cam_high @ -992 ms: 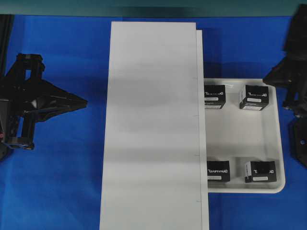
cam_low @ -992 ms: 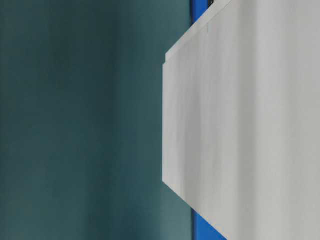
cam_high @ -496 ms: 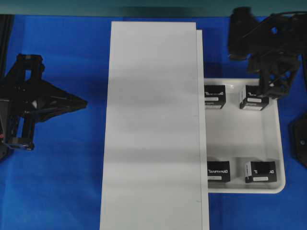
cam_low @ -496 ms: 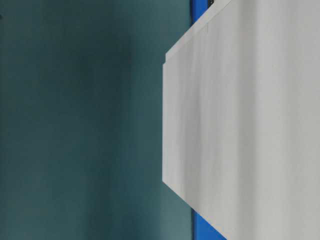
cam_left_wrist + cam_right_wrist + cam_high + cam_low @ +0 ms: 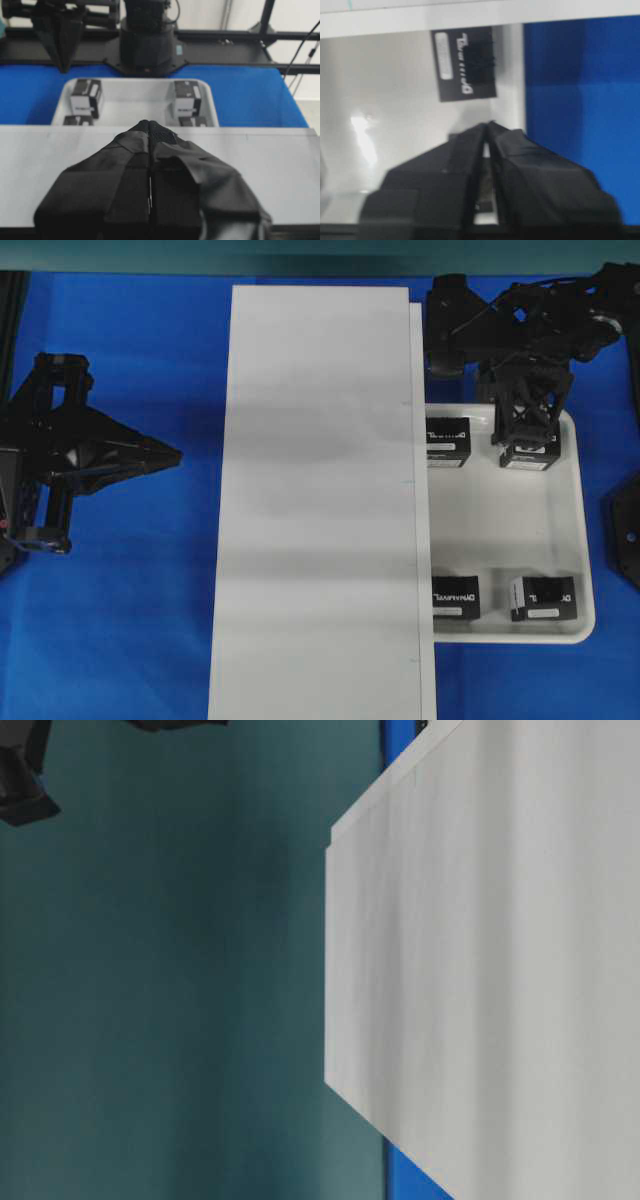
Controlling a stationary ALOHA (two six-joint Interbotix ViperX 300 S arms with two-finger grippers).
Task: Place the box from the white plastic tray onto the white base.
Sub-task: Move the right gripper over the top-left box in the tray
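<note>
My right gripper is to close next across the middle of the far-end black box point(image 5: 449, 443) point(image 5: 466, 63) beside the white base, gripping its near and far sides.
The white plastic tray point(image 5: 500, 530) lies right of the long white base point(image 5: 320, 500), tucked slightly under its edge. It holds several black boxes: two at the far end point(image 5: 448, 443) point(image 5: 530, 456) and two at the near end point(image 5: 455, 597) point(image 5: 543, 598). My right gripper point(image 5: 528, 428) hangs over the far right box, covering part of it. In the right wrist view its fingers point(image 5: 487, 126) stand a narrow slit apart with nothing between them, and a box point(image 5: 466, 63) lies ahead. My left gripper point(image 5: 172, 453) is shut and empty, left of the base.
Blue cloth point(image 5: 130, 620) covers the table around the base and tray. The right arm's dark links point(image 5: 500, 320) stretch over the cloth beyond the tray. In the left wrist view the tray point(image 5: 135, 107) and its boxes lie past the base point(image 5: 260, 165).
The right arm has swung in from the right edge to above the far right box. Its jaws have parted a little. The left arm and the boxes have not moved.
</note>
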